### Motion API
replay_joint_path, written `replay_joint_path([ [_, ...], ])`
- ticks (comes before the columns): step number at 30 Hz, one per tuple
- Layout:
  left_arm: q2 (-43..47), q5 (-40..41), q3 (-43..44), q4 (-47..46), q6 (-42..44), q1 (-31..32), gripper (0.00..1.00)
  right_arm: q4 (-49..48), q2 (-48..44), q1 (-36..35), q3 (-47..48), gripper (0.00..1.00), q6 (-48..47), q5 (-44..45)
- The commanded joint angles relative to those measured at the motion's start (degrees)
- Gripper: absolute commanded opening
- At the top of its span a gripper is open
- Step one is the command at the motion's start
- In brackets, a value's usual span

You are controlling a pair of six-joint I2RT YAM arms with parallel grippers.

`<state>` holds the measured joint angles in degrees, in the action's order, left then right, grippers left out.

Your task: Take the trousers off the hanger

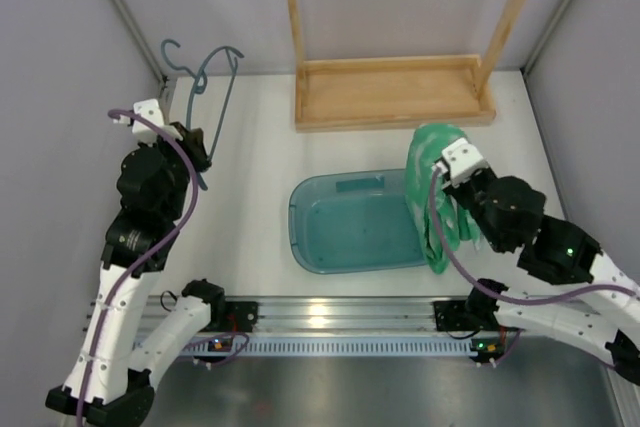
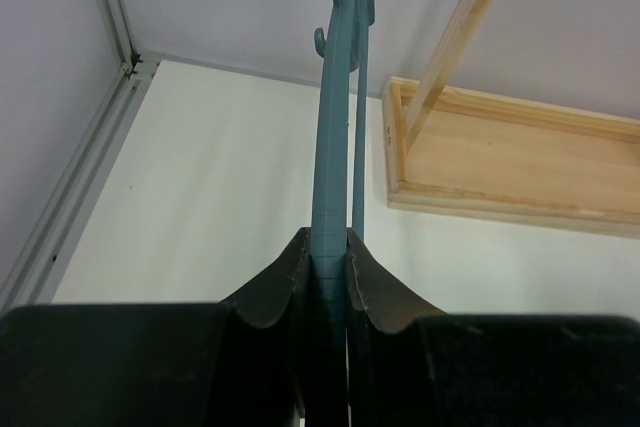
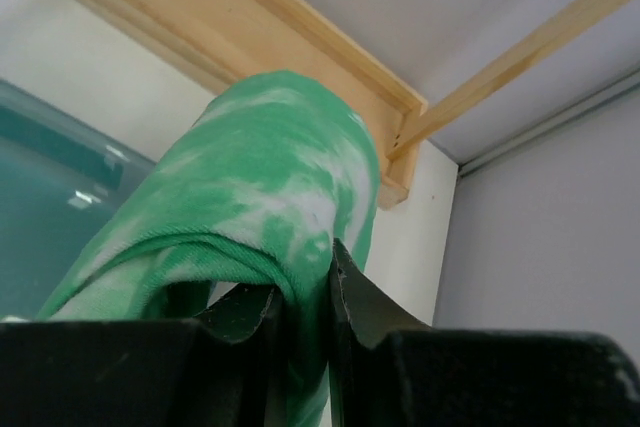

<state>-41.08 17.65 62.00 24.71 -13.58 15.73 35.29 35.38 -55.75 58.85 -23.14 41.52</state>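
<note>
Next, I release the green and white trousers on the bottom of the teal basin [image 1: 355, 226] with my right gripper.
The grey-blue hanger [image 1: 212, 87] is bare and held up at the far left, its hook toward the back wall. My left gripper [image 1: 196, 147] is shut on its rod; in the left wrist view the hanger [image 2: 335, 147] rises straight out from between the fingers. The green and white trousers [image 1: 436, 187] hang bunched from my right gripper [image 1: 452, 169], above the right rim of the teal basin [image 1: 340, 247]. In the right wrist view the trousers [image 3: 260, 187] are pinched between the fingers. The trousers and the hanger are well apart.
The light wooden rack frame [image 1: 390, 92] stands at the back, its base board on the table and its posts rising. Grey walls close in the left, back and right sides. A metal rail runs along the near edge by the arm bases.
</note>
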Motion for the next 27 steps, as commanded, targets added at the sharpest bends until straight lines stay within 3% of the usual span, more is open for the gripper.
replay_joint_path([
  [1,3.2,0.8,-1.7,-1.5,0.6,-0.3,0.00,-6.2,4.7,-0.2,-1.9,0.00,-1.0,-4.2],
  [8,8.8,0.2,-5.4,-1.3,-0.7,-0.3,0.00,-8.3,14.9,-1.9,-1.7,0.00,-7.4,-4.0],
  [12,12.0,0.2,-6.9,-1.2,-1.9,-0.3,0.00,-10.3,19.4,-6.3,-0.9,0.00,-8.1,-3.5],
  [27,18.1,-0.1,-10.3,-0.4,-3.6,-0.3,0.00,-12.7,36.7,-16.8,4.5,0.00,6.3,-11.1],
])
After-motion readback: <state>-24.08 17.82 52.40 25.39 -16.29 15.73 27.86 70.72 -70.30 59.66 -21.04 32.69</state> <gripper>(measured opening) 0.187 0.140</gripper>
